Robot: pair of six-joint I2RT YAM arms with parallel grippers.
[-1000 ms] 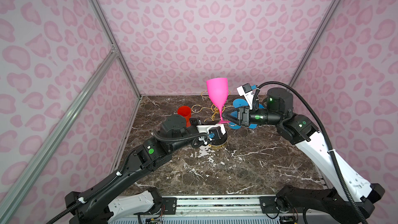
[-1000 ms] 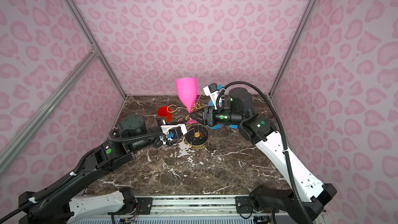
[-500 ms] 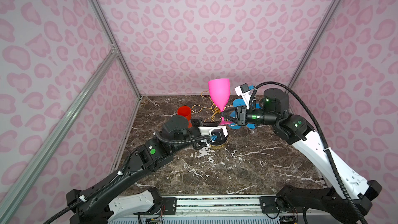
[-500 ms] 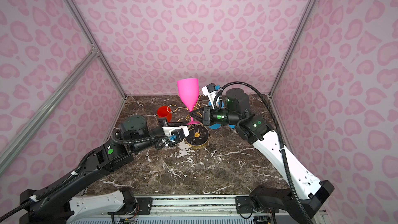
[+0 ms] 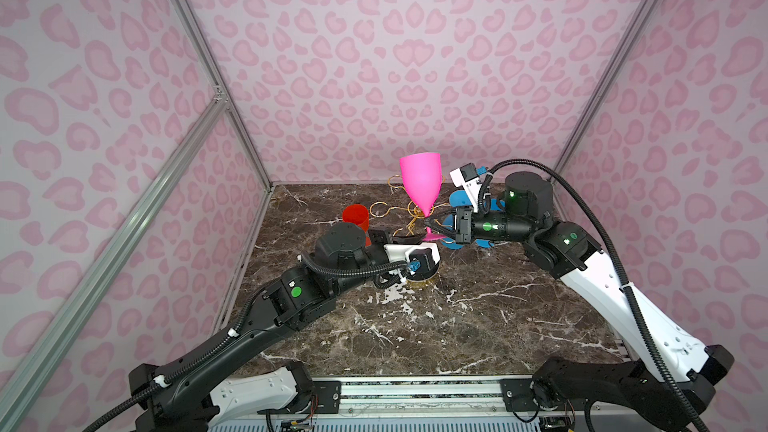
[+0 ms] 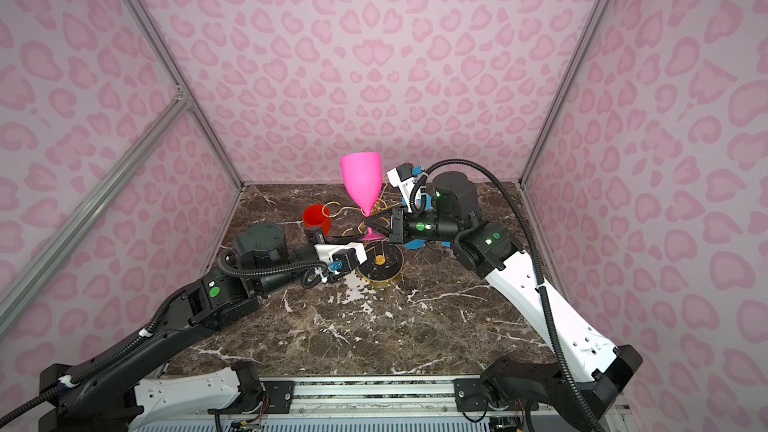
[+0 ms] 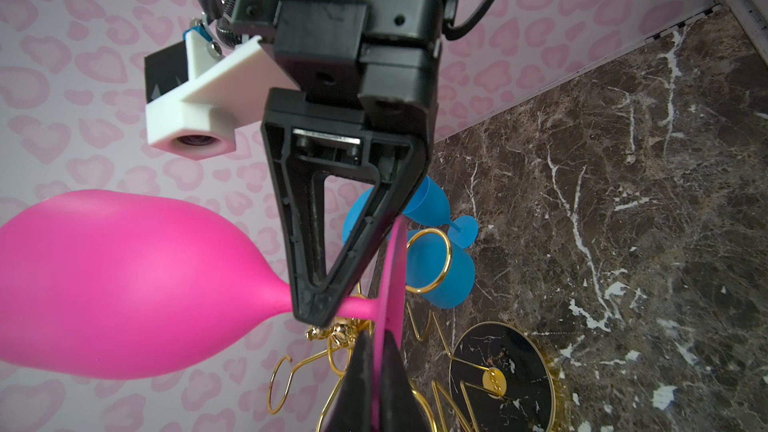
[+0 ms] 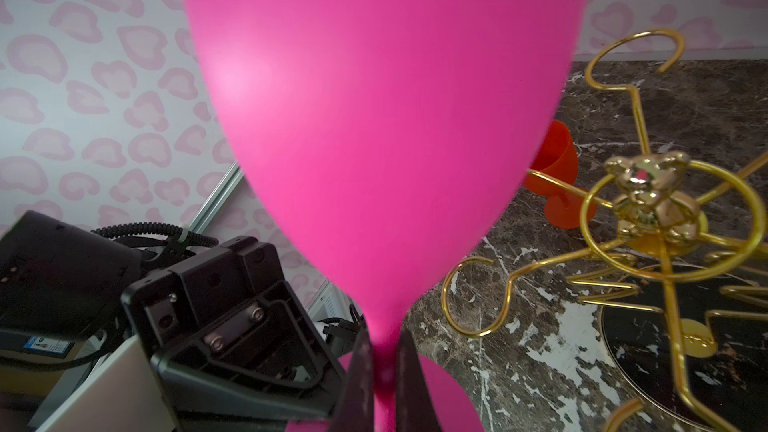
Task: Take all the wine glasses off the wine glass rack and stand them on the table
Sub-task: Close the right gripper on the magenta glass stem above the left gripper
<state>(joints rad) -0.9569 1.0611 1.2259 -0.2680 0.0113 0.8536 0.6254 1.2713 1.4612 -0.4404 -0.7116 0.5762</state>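
Note:
I should take the bowl's rim (image 6: 360,155) with my left gripper while my right gripper holds the stem, because my left gripper pinches the foot that the pink wine glass must stand on.
The pink wine glass (image 5: 419,184) (image 6: 360,180) stands upright in the air beside the top of the wine glass rack (image 6: 380,261), a gold wire stand on a round black base (image 7: 498,371). My left gripper (image 7: 376,347) is shut on the edge of the glass's flat foot. From the other side, my right gripper (image 8: 381,351) is shut on the thin stem just above the foot. In both top views the two grippers (image 5: 415,238) (image 5: 428,222) meet under the bowl. The rack's looped arms and post (image 8: 648,197) stand just beside the glass; I cannot tell whether they touch.
A red cup (image 5: 355,218) (image 8: 557,160) sits on the marble table behind the rack on the left. Blue glasses (image 5: 459,201) (image 7: 440,268) lie behind the right gripper. Pink patterned walls close in the back and both sides.
My right gripper has shut its jaws on the glass's stem. The left gripper has kept its hold on the foot, and the glass has barely moved.

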